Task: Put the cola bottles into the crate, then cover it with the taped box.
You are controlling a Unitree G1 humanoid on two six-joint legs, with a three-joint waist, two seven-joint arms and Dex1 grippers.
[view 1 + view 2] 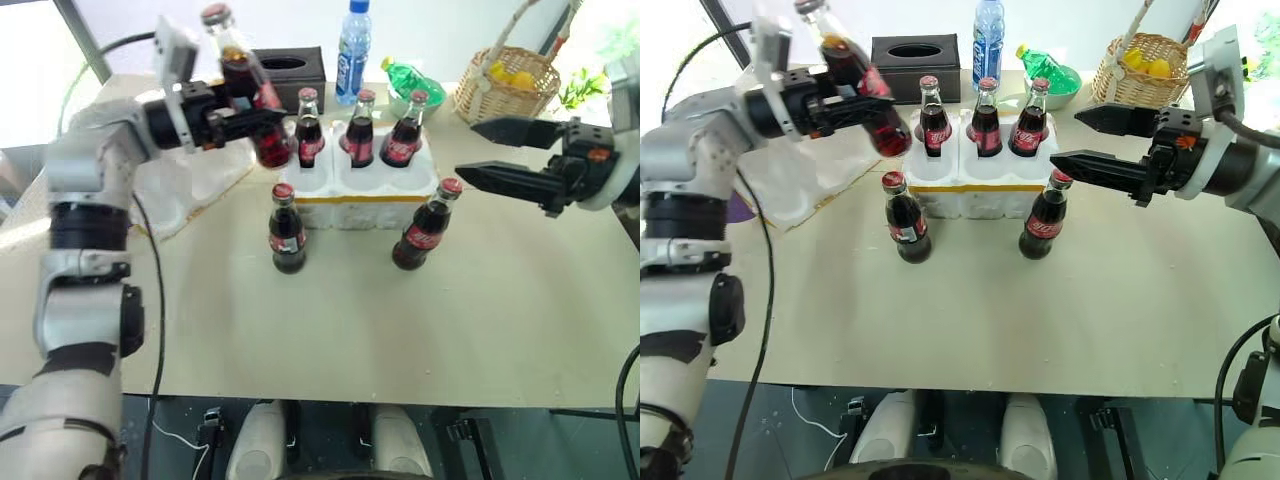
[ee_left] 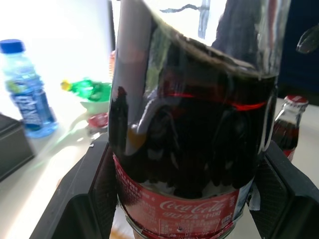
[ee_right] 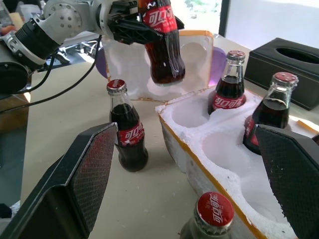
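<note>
My left gripper is going to release the cola bottle, which hangs tilted beside the crate now, setting it down in the crate's front middle well (image 1: 361,181) once it gets there.
My left gripper (image 1: 258,120) is shut on a cola bottle (image 1: 240,75), which hangs tilted in the air just left of the crate's (image 1: 365,192) back-left corner. In the left wrist view the bottle (image 2: 189,149) sits between the two black fingers. Three cola bottles (image 1: 360,130) stand in the crate's back wells, and its front wells are empty. Two more stand on the table in front of it, one left (image 1: 287,232) and one right (image 1: 425,228). The taped box (image 1: 200,180) lies on the table under my left arm. To the right of the crate my right gripper (image 1: 468,150) is open, holding nothing.
A black tissue box (image 1: 290,68), a blue-capped water bottle (image 1: 353,45) and a green bottle (image 1: 410,78) stand behind the crate. At the back right is a wicker basket (image 1: 505,85). Bare tabletop stretches from the crate to the front edge.
</note>
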